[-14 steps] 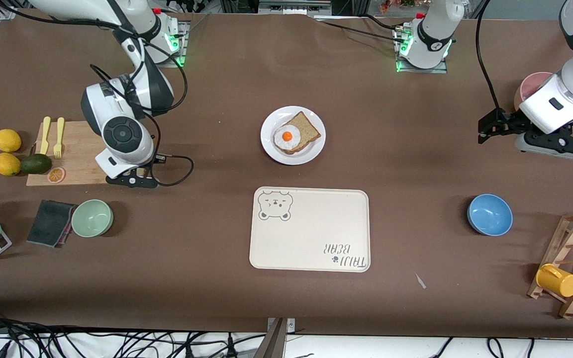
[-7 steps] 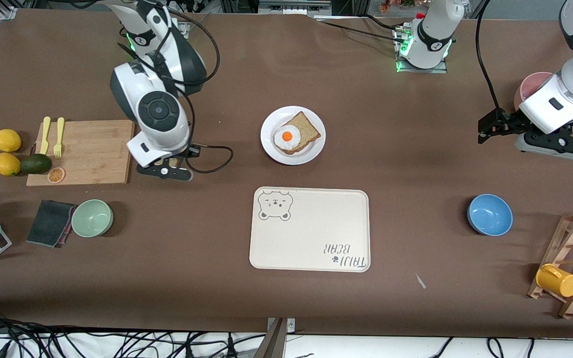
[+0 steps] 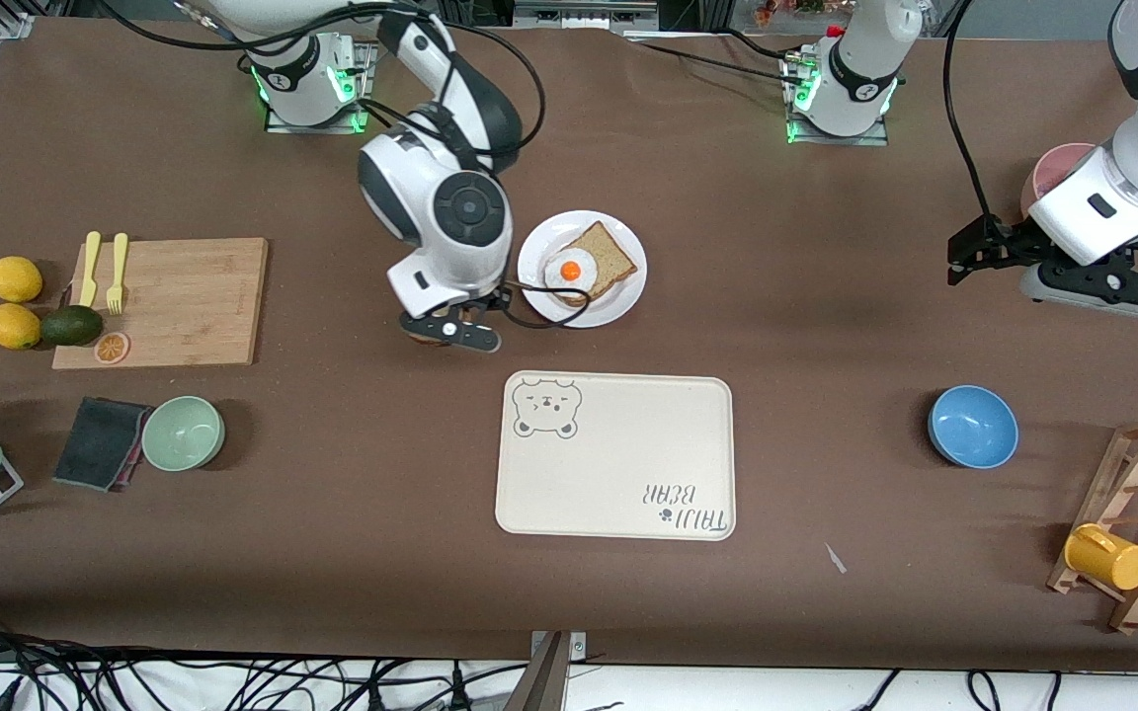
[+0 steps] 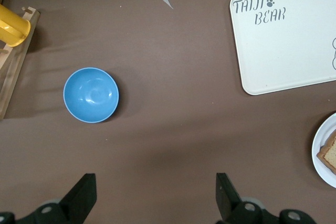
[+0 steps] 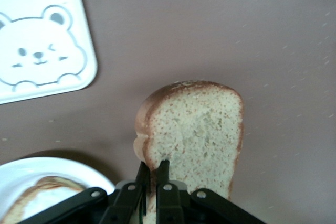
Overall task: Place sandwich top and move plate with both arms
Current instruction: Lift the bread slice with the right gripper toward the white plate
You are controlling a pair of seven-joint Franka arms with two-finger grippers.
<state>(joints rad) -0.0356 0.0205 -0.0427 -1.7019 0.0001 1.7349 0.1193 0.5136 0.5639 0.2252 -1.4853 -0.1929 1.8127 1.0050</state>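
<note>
The sandwich top, now hanging over the bare table, will be let go by my right gripper on the fried egg on the white plate [image 3: 558, 284] [image 5: 60, 206].
The sandwich top [image 5: 195, 128], a speckled light-brown slice with a darker crust, is held roughly flat with my right gripper [image 5: 153, 165] shut on its crust. In the front view that gripper [image 3: 450, 333] is over the bare table beside the white plate [image 3: 630, 294], toward the right arm's end; only a sliver of the slice [image 3: 422, 337] shows under it. On the plate lies a bread slice with a fried egg [image 3: 589, 265]. My left gripper [image 3: 969, 259] waits open and empty at the left arm's end of the table, its fingertips [image 4: 85, 193] wide apart.
A cream bear tray [image 3: 628, 474] lies nearer the front camera than the plate. A blue bowl [image 3: 972, 426] sits near the left gripper, and a rack with a yellow cup [image 3: 1107, 556] stands at that end. A cutting board [image 3: 184, 296] and a green bowl [image 3: 183, 433] are at the right arm's end.
My right arm has swung from the cutting board across the table to beside the plate, carrying the slice. The left arm has not moved.
</note>
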